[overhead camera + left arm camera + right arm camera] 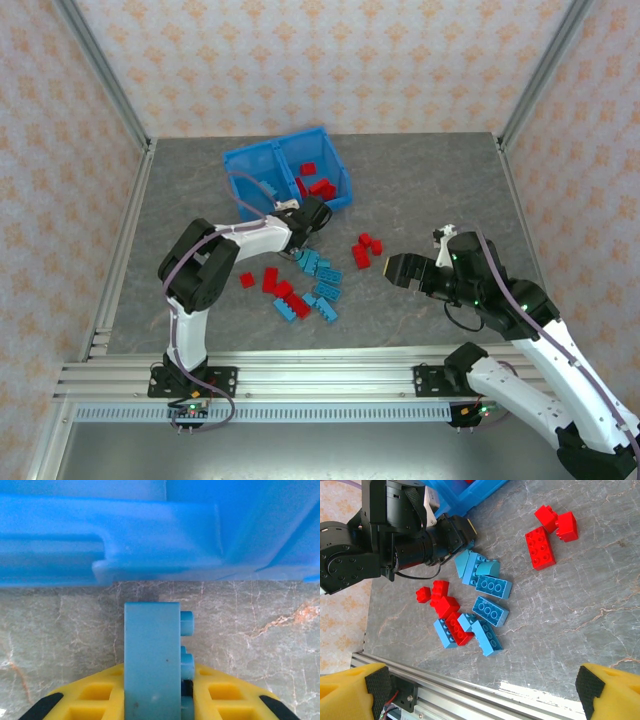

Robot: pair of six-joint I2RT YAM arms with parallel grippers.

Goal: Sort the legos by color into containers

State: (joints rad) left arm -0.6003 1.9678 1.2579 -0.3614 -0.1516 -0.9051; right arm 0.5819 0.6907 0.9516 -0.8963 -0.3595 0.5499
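Next, I release the light blue lego with my left gripper in the blue bin (257,203) beside the lone light blue lego.
My left gripper (298,246) stands just in front of the blue bin (240,160), shut on a light blue lego (152,655) held on edge between the yellow fingers (225,695). The bin's wall (160,535) rises close ahead of it. Red legos (318,186) lie in the bin's right container; the left container holds a light blue lego. On the table are a cluster of light blue legos (322,282), red legos (275,283) beside it, and a separate red group (366,248). My right gripper (392,270) hovers open to the right of the pile, its fingers (350,685) spread wide.
The aluminium rail (300,380) runs along the near table edge. Metal frame posts (110,70) stand at the back corners, with patterned walls behind. Bare grey table (440,190) lies right of the bin.
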